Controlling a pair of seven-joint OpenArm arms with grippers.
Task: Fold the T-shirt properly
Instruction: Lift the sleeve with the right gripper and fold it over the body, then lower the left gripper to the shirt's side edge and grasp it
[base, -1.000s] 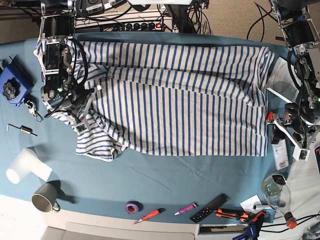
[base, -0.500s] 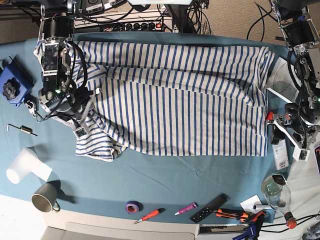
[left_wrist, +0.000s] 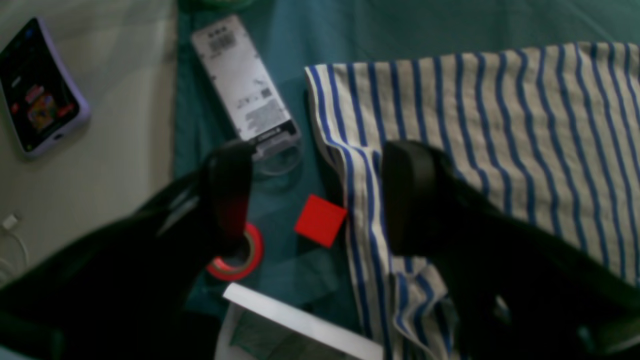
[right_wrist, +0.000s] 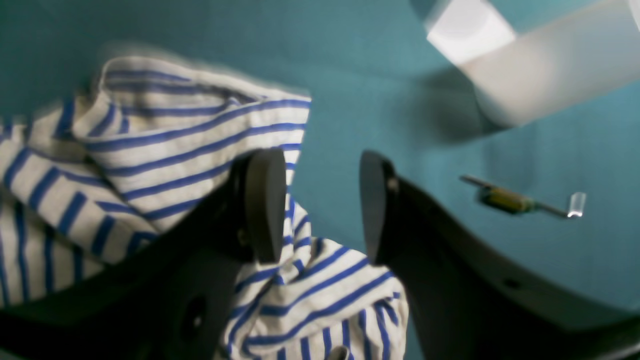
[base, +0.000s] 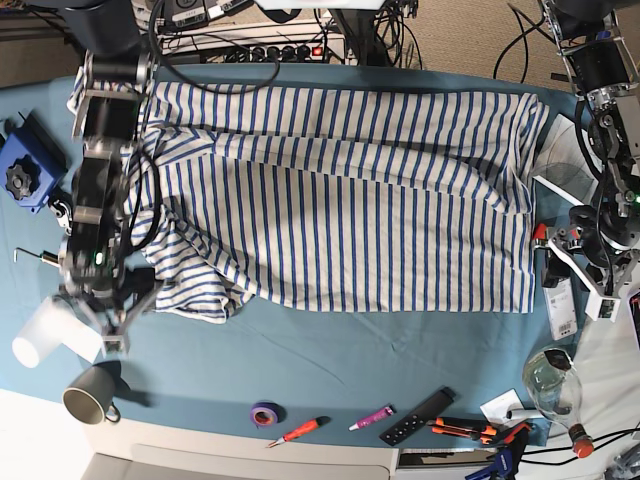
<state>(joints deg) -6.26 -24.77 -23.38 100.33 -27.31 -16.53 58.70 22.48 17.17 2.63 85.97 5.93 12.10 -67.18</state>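
Next, my right gripper grabs the outer edge of the T-shirt's rumpled end (base: 156, 291) (right_wrist: 291, 171), just in from the corner closest to the white roll.
The T-shirt (base: 350, 200), white with blue stripes, lies spread across the teal table, with its left end rumpled. My right gripper (base: 112, 335) is open and empty at the shirt's front left corner. In the right wrist view its fingers (right_wrist: 265, 205) stand over a bunched striped edge (right_wrist: 165, 155) and bare table. My left gripper (base: 556, 248) is open and empty at the shirt's right edge. In the left wrist view one finger (left_wrist: 410, 195) is over the striped cloth (left_wrist: 500, 125) and the other is over the table.
A white roll (base: 45, 330), a grey mug (base: 88, 398), a hex key (base: 42, 260) and a blue block (base: 25, 165) lie at the left. Purple tape (base: 264, 412), a screwdriver (base: 298, 430) and a remote (base: 418, 416) lie along the front. Red tape (left_wrist: 240, 255), a red square (left_wrist: 320, 220) and a labelled pack (left_wrist: 245, 100) lie by the left gripper.
My right arm has moved from over the shirt's left part toward the front left, past the cloth's edge. The shirt's left end lies as before. The left arm has not moved.
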